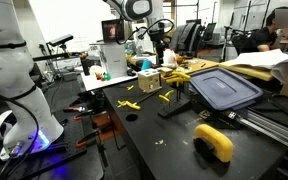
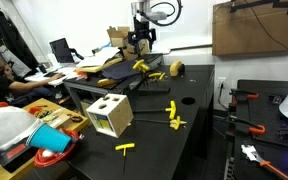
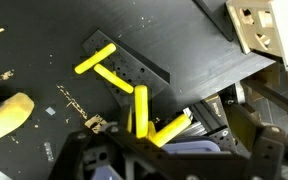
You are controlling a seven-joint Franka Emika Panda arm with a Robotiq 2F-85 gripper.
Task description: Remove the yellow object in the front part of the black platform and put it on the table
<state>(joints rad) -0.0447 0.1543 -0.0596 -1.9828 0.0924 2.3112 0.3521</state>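
The slanted yellow bar (image 1: 178,77) (image 3: 172,129) is beside the yellow post, at the end of the black platform near the grey-blue lid. My gripper needs to close on it.
The black platform (image 3: 134,68) lies slantwise on the table (image 3: 44,30) in the wrist view. On it a yellow T-shaped piece (image 3: 96,58) lies at one end, and a yellow post (image 3: 141,108) with a slanted yellow bar (image 3: 170,128) stands at the end nearer my gripper (image 3: 169,165). The gripper hangs well above them, open and holding nothing. In both exterior views the gripper (image 1: 160,50) (image 2: 141,42) is high over the table (image 1: 154,135) (image 2: 199,120). The platform (image 1: 176,107) with a yellow piece (image 1: 167,97) shows there, small.
A grey-blue ribbed lid (image 1: 224,88) sits beside the platform. A thick curved yellow object (image 1: 214,140) (image 3: 6,112) lies near it. A wooden box with holes (image 2: 109,115) and loose yellow pieces (image 2: 171,118) (image 2: 126,148) (image 1: 129,103) rest on the tabletop.
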